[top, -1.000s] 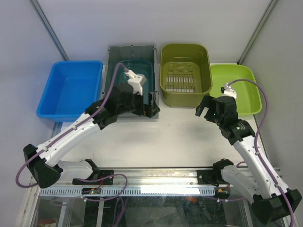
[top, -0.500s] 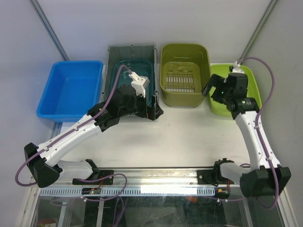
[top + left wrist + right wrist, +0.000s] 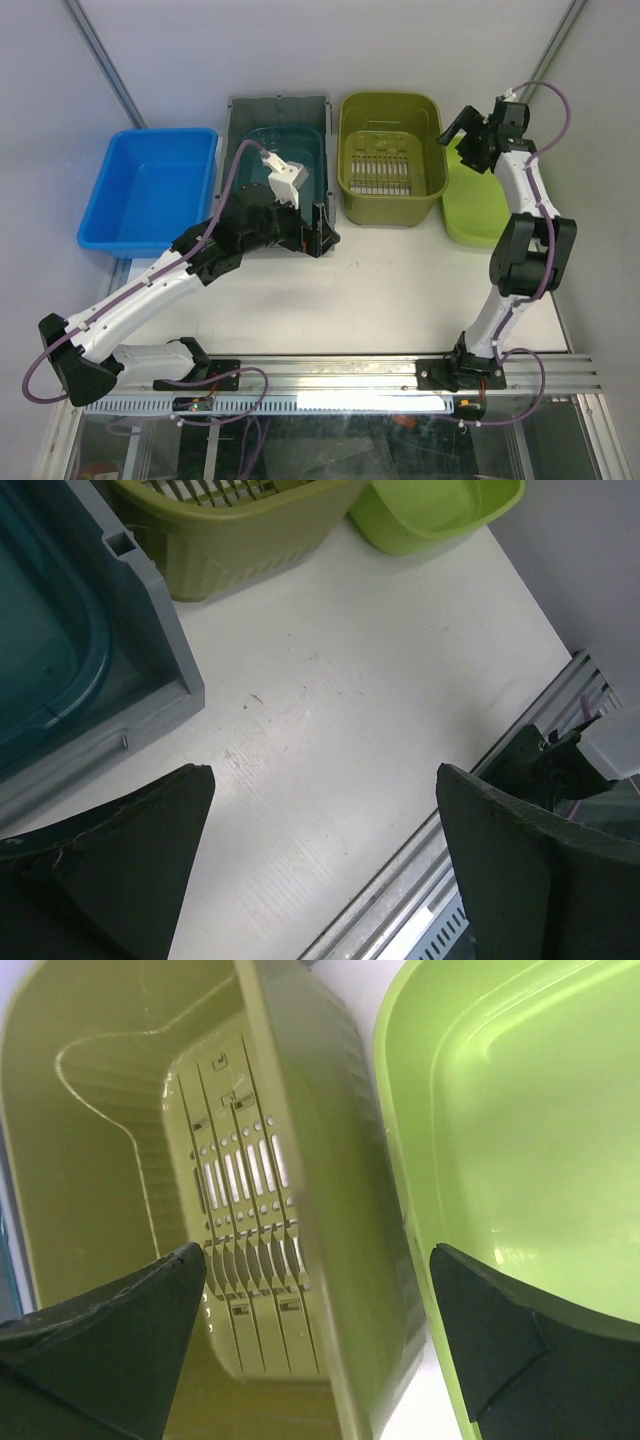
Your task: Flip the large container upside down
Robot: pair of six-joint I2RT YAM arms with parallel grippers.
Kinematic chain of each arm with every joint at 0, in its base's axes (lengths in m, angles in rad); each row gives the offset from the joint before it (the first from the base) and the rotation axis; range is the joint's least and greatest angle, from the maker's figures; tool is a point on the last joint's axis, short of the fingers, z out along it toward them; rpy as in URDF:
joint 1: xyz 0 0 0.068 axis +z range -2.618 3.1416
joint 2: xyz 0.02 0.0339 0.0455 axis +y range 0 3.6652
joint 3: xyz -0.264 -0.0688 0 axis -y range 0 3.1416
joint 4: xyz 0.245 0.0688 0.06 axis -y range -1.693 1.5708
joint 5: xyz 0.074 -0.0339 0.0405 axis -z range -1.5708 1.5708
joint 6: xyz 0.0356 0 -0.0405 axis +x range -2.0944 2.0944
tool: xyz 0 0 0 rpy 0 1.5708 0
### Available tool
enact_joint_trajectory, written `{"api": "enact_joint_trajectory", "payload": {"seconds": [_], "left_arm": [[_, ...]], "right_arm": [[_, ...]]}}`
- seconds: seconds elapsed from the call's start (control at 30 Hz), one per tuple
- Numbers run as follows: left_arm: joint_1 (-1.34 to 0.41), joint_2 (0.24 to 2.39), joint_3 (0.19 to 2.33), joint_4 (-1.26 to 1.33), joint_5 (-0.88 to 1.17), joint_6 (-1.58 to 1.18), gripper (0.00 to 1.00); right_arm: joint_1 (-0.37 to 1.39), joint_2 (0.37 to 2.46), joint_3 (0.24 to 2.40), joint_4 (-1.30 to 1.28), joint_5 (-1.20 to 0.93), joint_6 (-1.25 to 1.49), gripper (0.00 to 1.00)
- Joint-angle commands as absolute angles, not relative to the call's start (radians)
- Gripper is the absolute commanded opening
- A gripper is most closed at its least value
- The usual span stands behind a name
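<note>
My right gripper needs to close its fingers on the lime bin's edge [image 3: 444,209] [image 3: 450,1372] that faces the olive-green basket, at a spot close to the near corner of that basket.
The large container, an olive-green slotted basket [image 3: 390,165], stands upright at the back, right of centre. In the right wrist view its right wall [image 3: 330,1210] runs between my fingers, with the slotted floor to the left. My right gripper [image 3: 462,143] [image 3: 318,1250] hovers open over that wall, above the gap to the lime bin, holding nothing. My left gripper [image 3: 325,228] [image 3: 322,772] is open and empty over bare table, at the front right corner of the grey crate [image 3: 150,640]. In the left wrist view the basket [image 3: 250,540] is at the top.
A blue bin [image 3: 150,190] sits at the back left. A grey crate [image 3: 278,100] with a teal tub [image 3: 300,150] inside stands just left of the basket. A lime bin [image 3: 480,205] [image 3: 520,1140] lies close to the basket's right. The metal rail [image 3: 500,810] borders the near table edge.
My right arm swung up and back, from in front of the lime bin to above the basket's right wall. My left gripper shifted slightly at the crate's corner. Both stayed open.
</note>
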State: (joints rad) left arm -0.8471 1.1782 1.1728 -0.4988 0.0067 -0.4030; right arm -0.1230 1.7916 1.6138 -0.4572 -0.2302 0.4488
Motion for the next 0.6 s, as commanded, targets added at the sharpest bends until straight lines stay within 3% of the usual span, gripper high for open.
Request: {"api": "enact_joint_trajectory", "payload": {"seconds": [0.0,0.27,0.57], "left_arm": [[-0.845,1.108,1.170,-0.442,-0.016,-0.351,0.99],[-0.846,1.112,1.183,-0.453,-0.016,-0.330,0.99],[-0.846,1.106,1.176,-0.457,0.001,-0.334,0.99]], "right_arm": [[-0.121,1.887,1.736,-0.426,-0.335,0.490,0.99],[-0.031,1.959,1.736,-0.334,-0.477,0.501,0.99],[0.075,2.101,1.915,-0.416,-0.503,0.522,0.99]]}}
